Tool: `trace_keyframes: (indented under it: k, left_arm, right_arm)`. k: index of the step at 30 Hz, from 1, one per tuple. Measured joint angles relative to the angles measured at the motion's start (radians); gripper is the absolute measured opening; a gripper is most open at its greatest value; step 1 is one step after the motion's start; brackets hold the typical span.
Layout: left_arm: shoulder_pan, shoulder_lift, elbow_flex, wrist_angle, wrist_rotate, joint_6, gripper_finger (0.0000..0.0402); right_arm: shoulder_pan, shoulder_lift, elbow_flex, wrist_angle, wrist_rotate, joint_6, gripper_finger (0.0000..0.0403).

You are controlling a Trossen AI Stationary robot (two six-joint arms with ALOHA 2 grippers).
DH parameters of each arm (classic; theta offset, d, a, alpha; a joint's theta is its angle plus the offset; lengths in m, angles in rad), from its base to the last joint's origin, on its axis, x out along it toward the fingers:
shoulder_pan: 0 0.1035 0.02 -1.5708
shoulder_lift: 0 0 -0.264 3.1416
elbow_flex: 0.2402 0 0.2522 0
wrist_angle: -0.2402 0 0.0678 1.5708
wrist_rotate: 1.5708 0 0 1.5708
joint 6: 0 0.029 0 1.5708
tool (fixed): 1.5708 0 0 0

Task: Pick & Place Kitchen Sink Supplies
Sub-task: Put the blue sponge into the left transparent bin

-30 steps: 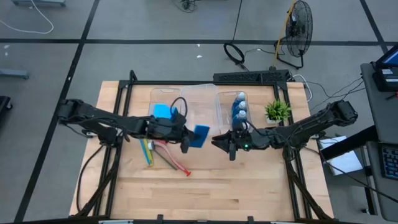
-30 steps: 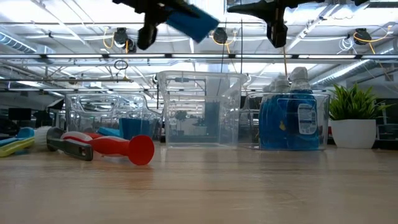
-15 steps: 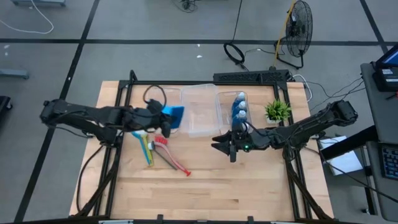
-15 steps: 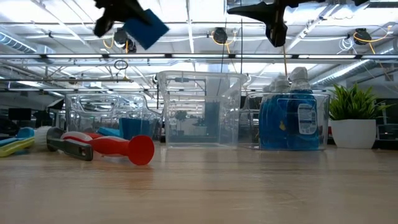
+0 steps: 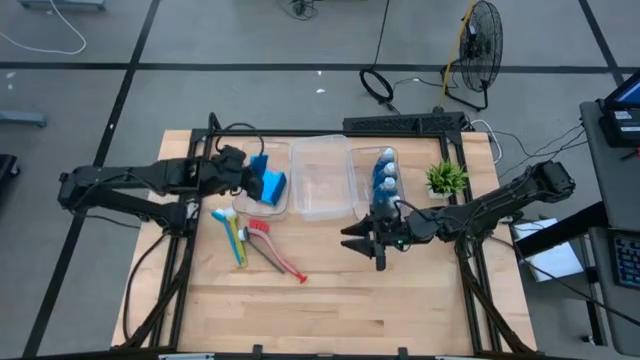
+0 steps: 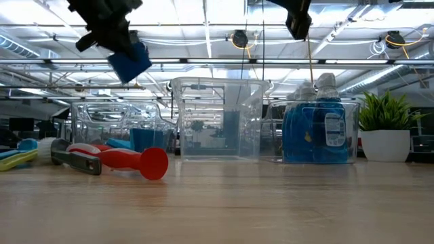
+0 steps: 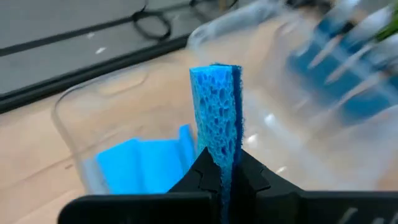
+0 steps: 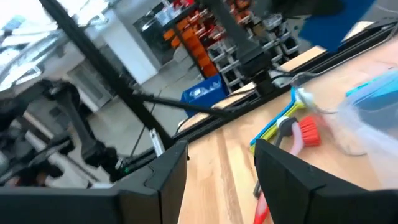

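I should let go of the blue sponge in my left gripper on top of the other blue sponges (image 5: 260,181) (image 7: 145,164) inside the clear bin.
My left gripper (image 5: 256,176) is shut on a blue sponge (image 5: 272,184) and hangs over the left clear bin (image 5: 247,203). In the low view the sponge (image 6: 129,61) is well above that bin's rim. More blue sponges (image 7: 140,165) lie inside the bin. My right gripper (image 5: 371,245) is open, in the air near the bin of blue-and-white bottles (image 5: 385,176), and touches nothing. The red brush (image 5: 278,252), the yellow-green brush (image 5: 238,243) and a light blue brush (image 5: 224,217) lie flat on the table. My left gripper pinches the sponge between its two fingers at the sponge's one narrow end (image 7: 221,158). The sponge stands on edge between the fingertips (image 7: 205,174), its flat faces against them. It sticks out past the fingers, lifted clear over the left bin.
An empty clear bin (image 5: 322,205) stands between the sponge bin and the bottle bin. A small potted plant (image 5: 446,178) stands by the table's right far corner. Bare wood shows along the near half of the table (image 5: 330,310).
My left gripper has carried the sponge from beside the middle bin toward the table's left and far edge, to over the left bin, and has come down somewhat. The sponge has turned with it. My right gripper has shifted slightly toward the near edge.
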Motion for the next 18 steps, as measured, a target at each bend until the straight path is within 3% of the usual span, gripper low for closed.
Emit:
trace_keyframes:
  k: [9,18]
  left_arm:
    - [0.213,0.060,-0.002,-0.024,0.119,0.028,0.0008]
    - [0.374,0.232,-0.002,-0.011,0.302,0.146,0.0007]
  right_arm:
    - [0.063,0.000,0.000,-0.011,0.001,-0.012,0.0172]
    - [0.106,0.000,0.000,0.012,0.001,-0.004,0.0168]
